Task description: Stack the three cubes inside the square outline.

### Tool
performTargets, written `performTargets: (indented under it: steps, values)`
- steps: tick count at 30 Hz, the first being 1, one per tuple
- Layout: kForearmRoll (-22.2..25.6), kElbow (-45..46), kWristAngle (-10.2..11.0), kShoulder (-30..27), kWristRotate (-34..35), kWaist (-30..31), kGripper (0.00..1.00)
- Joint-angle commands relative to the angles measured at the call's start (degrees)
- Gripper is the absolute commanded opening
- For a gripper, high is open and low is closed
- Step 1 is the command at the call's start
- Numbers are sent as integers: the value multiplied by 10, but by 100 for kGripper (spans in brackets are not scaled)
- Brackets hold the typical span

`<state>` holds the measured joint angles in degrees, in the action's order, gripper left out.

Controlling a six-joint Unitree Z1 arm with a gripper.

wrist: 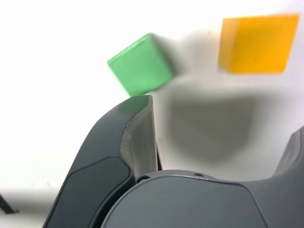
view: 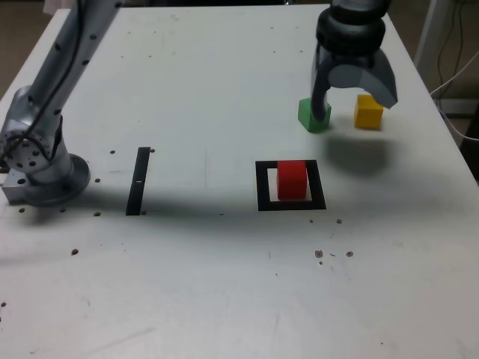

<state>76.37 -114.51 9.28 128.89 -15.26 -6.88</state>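
The robot's gripper needs to close on the yellow cube's middle (view: 368,114) (wrist: 258,45), with one finger against the side of the yellow cube that faces the green cube.
The red cube (view: 292,179) sits inside the black square outline (view: 263,187) near the table's middle. Behind it stand the green cube (view: 310,117) (wrist: 140,64) and the yellow cube (view: 368,112) (wrist: 256,43), a small gap between them. My gripper (view: 354,105) (wrist: 221,118) hangs open above that gap, nothing held. In the exterior view one finger (view: 322,97) overlaps the green cube's right side, and the other finger ends just right of the yellow cube. How high the fingertips are above the table is hard to tell.
A narrow black strip (view: 138,180) lies on the white table toward the exterior view's left. The arm's base (view: 41,173) stands at the left edge. The table's right edge (view: 458,142) runs close to the yellow cube.
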Motion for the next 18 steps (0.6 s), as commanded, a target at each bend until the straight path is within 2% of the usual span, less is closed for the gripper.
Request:
performTargets:
  steps: [1,18]
  values:
    - [8,-22,2,12,-7,-5,99]
    - [55,-193,-1,117,-53,-39,99]
